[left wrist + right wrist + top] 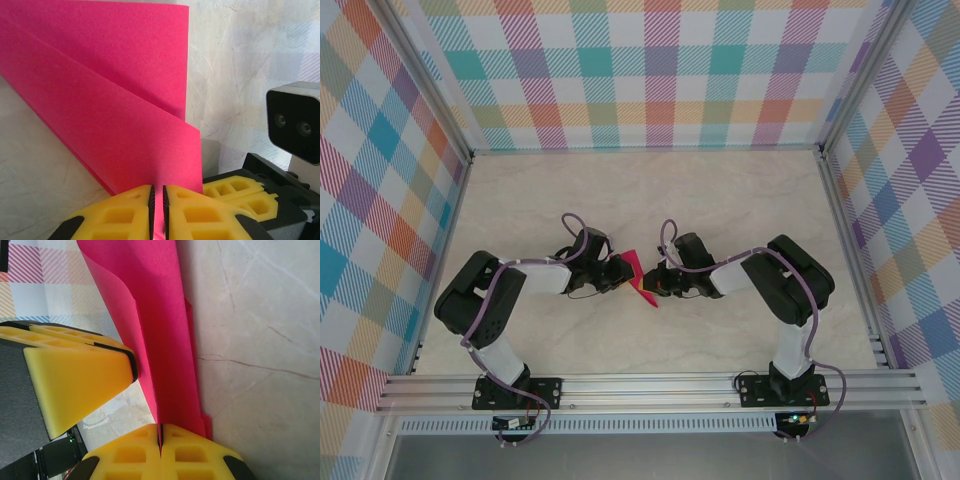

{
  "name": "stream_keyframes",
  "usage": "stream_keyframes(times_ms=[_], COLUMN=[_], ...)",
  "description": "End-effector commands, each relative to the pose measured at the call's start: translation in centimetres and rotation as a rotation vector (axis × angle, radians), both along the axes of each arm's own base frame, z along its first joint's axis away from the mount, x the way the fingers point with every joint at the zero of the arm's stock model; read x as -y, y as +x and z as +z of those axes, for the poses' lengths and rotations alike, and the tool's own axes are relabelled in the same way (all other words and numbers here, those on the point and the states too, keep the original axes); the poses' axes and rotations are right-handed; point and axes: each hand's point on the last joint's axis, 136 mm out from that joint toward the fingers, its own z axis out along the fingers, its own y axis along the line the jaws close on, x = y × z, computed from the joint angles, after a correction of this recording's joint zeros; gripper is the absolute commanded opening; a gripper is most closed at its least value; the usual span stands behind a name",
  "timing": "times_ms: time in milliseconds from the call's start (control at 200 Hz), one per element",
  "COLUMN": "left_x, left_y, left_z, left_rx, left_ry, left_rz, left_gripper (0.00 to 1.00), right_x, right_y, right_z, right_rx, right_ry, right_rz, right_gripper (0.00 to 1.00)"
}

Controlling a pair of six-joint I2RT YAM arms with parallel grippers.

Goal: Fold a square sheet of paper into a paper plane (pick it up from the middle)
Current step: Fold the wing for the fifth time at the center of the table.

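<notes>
My right gripper is pinching the fold short of the paper plane's pointed tip, so I will open it, move it along the fold and pinch that tip [653,302].
The paper plane [639,277], a narrow folded piece of magenta-pink paper, is held off the table between my two arms. In the left wrist view its layered folds [115,100] rise from my left gripper [158,194], which is part open around its lower edge. From the right wrist camera the paper plane [165,340] stands as a long creased strip, with my right gripper [161,431] shut on its end. In the top view the left gripper [622,272] and right gripper [658,282] meet nose to nose at the paper.
The marble-patterned table [720,200] lies beneath, walled by checkered panels [650,70]. The right arm's fingers [240,192] and wrist camera [295,120] sit close on the right of the left wrist view. A left finger [75,385] crowds the right wrist view.
</notes>
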Motion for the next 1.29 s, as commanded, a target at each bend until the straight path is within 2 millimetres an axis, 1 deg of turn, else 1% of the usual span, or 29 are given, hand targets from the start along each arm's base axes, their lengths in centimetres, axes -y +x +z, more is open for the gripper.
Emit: stream_keyframes(times_ms=[0, 225, 360, 505, 605, 755, 920, 1135, 1240, 1290], left_x=[0.1, -0.3, -0.4, -0.7, -1.4, -1.4, -1.4, -1.3, -1.3, -1.3], left_y=[0.0, -0.2, -0.4, -1.1, -1.3, -1.6, -1.7, -1.7, -1.8, -1.8], left_z=[-0.7, -1.3, -2.0, -2.7, -3.3, -3.8, -4.1, -4.3, -4.3, -4.3], left_rx=[-0.004, -0.028, -0.059, -0.13, -0.15, -0.177, -0.185, -0.189, -0.192, -0.191], left_ry=[0.033, 0.058, 0.078, 0.104, 0.144, 0.143, 0.15, 0.146, 0.145, 0.145], left_rz=[-0.016, -0.007, -0.006, 0.008, 0.022, 0.025, 0.022, 0.021, 0.018, 0.016], left_gripper=[0.15, 0.14, 0.13, 0.12, 0.12, 0.11, 0.1, 0.1, 0.1, 0.1], right_x=[1.5, 1.4, 1.3, 1.1, 0.8, 0.5, 0.3, 1.6, 1.7, 1.7], right_y=[-0.7, -0.7, -0.7, -0.4, -0.3, 0.0, 0.3, 0.4, 0.2, 0.0], right_z=[-3.5, -3.4, -3.2, -2.4, -1.8, -0.8, 1.2, 3.1, 4.4, 4.6], right_rx=[-0.083, -0.091, -0.094, -0.09, -0.089, -0.088, -0.071, -0.026, -0.008, -0.013], right_ry=[-0.111, -0.113, -0.113, -0.107, -0.102, -0.092, -0.078, -0.137, -0.13, -0.132], right_rz=[-0.033, -0.03, -0.029, -0.02, -0.012, -0.004, 0.0, -0.009, 0.002, 0.006], right_gripper=[0.05, 0.05, 0.06, 0.09, 0.12, 0.2, 0.28, 0.32, 0.34, 0.35])
